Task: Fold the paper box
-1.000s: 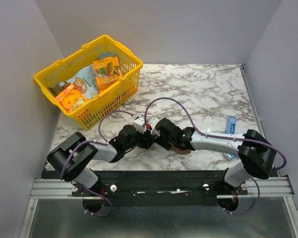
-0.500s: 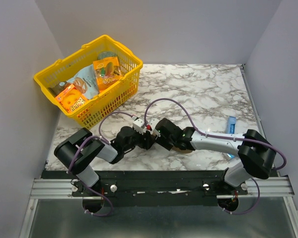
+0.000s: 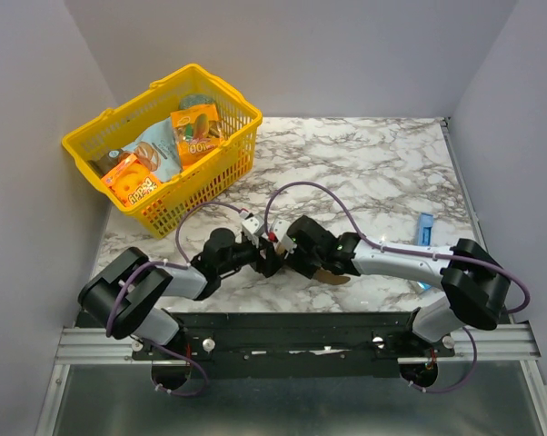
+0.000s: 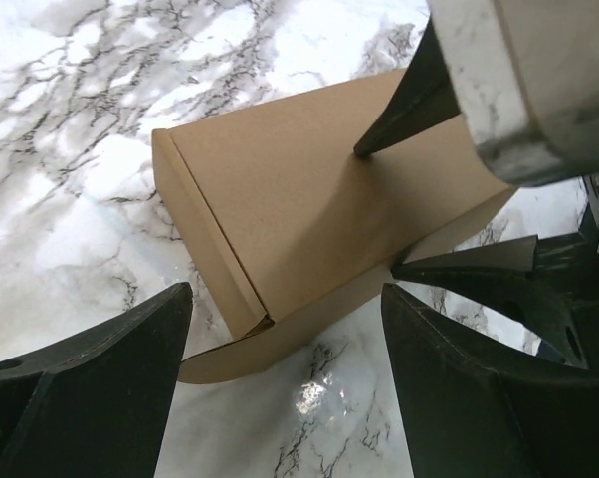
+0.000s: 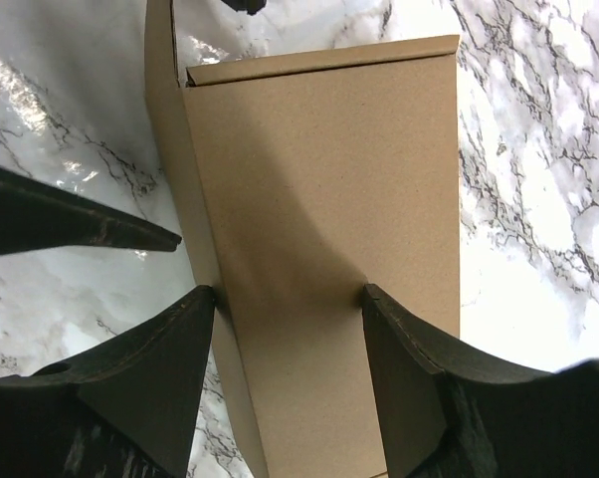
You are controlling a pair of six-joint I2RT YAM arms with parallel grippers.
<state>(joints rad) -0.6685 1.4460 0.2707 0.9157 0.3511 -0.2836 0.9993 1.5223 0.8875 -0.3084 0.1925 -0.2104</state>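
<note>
The rounded flap lies at a slant across my open left gripper, so I need to turn that left gripper in line with the flap and pinch it near the box's corner (image 4: 266,325).
The paper box (image 4: 309,189) is a small brown rectangular box lying on the marble table. A rounded flap (image 4: 225,360) sticks out upright from its long side wall, past the near end. My left gripper (image 4: 285,299) is open, its fingers wide apart just short of that end and touching nothing. My right gripper (image 5: 285,291) stands astride one long edge of the box (image 5: 329,169): one fingertip (image 5: 371,295) rests on the top face, the other sits against the side wall. From above, both grippers (image 3: 269,262) (image 3: 296,263) cover most of the box (image 3: 333,276).
A yellow basket (image 3: 193,194) with printed snack packs stands at the back left. A small blue packet (image 3: 424,227) lies near the right wall. Grey walls close in the table on three sides.
My left gripper has opened wider and its arm has shifted a little to the left. The right gripper and the box have barely moved.
</note>
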